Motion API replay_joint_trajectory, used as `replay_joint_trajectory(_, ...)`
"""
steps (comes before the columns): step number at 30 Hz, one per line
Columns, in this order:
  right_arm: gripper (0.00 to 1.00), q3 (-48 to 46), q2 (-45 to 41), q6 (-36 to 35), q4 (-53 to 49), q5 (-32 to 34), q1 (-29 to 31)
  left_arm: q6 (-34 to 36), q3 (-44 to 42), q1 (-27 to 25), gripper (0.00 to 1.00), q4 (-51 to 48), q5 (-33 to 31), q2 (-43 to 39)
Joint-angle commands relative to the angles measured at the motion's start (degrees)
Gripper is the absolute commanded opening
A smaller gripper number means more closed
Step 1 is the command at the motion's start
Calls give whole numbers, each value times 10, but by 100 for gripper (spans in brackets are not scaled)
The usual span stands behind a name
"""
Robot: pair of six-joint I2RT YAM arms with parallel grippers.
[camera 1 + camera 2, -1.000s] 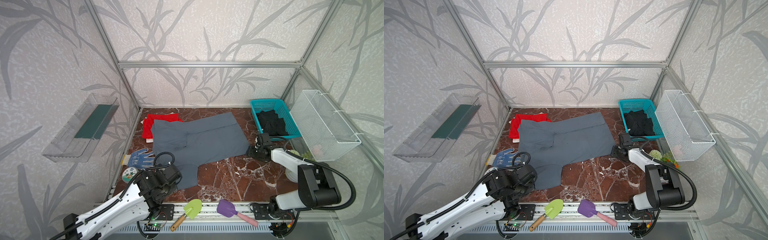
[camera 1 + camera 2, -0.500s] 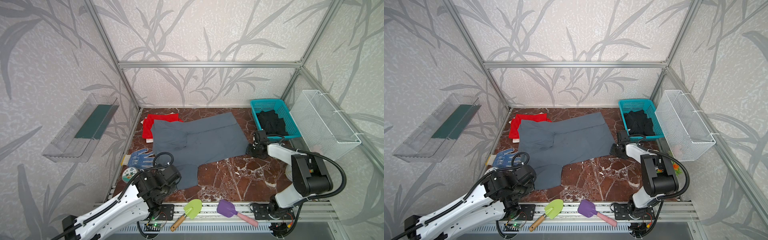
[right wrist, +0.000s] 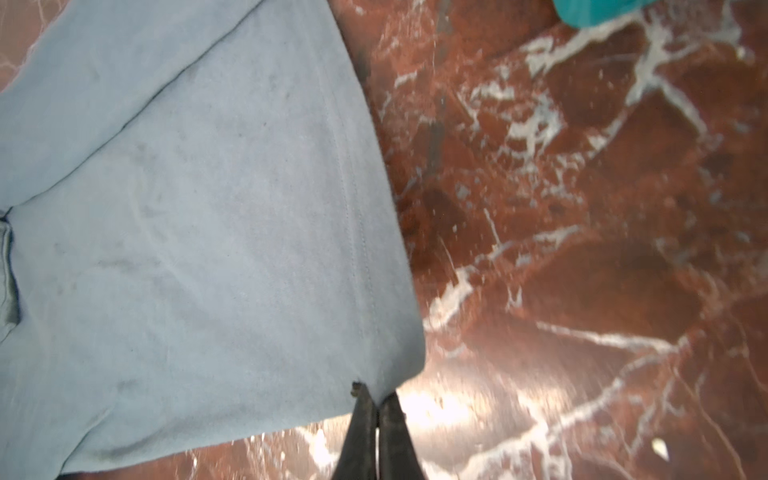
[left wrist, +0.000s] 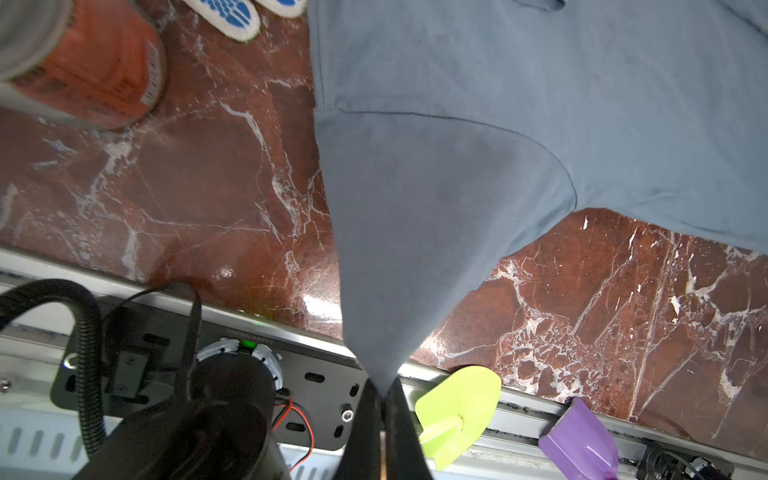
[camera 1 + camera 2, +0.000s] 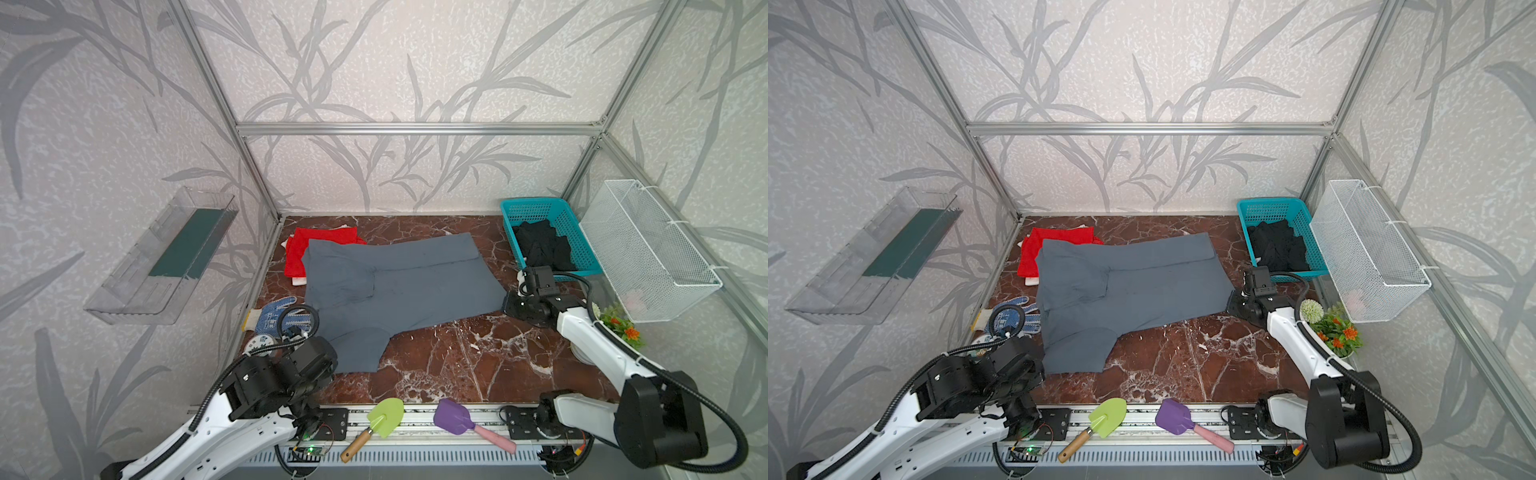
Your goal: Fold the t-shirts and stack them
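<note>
I need to release the grey shirt's near hem corner with my right gripper on the hem (image 5: 476, 255) well short of its far corner.
A slate grey-blue t-shirt (image 5: 399, 286) (image 5: 1133, 286) lies spread on the marble table, partly covering a red t-shirt (image 5: 316, 243) at the back left. A black t-shirt (image 5: 540, 245) sits bunched in the teal basket (image 5: 532, 203). My left gripper (image 4: 384, 392) is shut on the tip of the grey shirt's near sleeve (image 4: 415, 232), at the front left by the table edge. My right gripper (image 3: 377, 399) is shut on the shirt's right hem corner (image 3: 390, 357); in a top view it (image 5: 508, 305) sits low beside the basket.
A dotted work glove (image 5: 276, 318) and a can (image 4: 83, 66) lie by the left arm. A green shovel (image 5: 384, 415) and a purple scoop (image 5: 455, 417) rest on the front rail. A white wire basket (image 5: 648, 253) and a small plant (image 5: 619, 324) stand at the right.
The right gripper slid left to the grey shirt's hem corner and closed on it. The left gripper has kept its hold on the sleeve while rising a little and shifting sideways.
</note>
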Motion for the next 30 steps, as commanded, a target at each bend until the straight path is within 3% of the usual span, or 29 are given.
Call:
replay_joint_trajectory(1,0,-26,-34,2,-40,-9,0,15,21,-1,0,-31,-41,1)
replay_joint_trajectory(6,0,-12,-18,-3,-28,-21,1,42,26,1,0,40,-66,31)
replay_joint_trajectory(11,0,50,35,-11,-21,-27,1,71,12,31,0,134,-49,78)
replay_joint_trajectory(14,0,89,74,-13,-14,-29,1,112,10,104,0,182,-6,108)
replay_joint_trajectory(20,0,160,157,-20,6,-58,1,208,64,256,0,211,20,152)
replay_joint_trajectory(30,0,276,262,-23,7,-71,1,309,148,427,0,268,79,262)
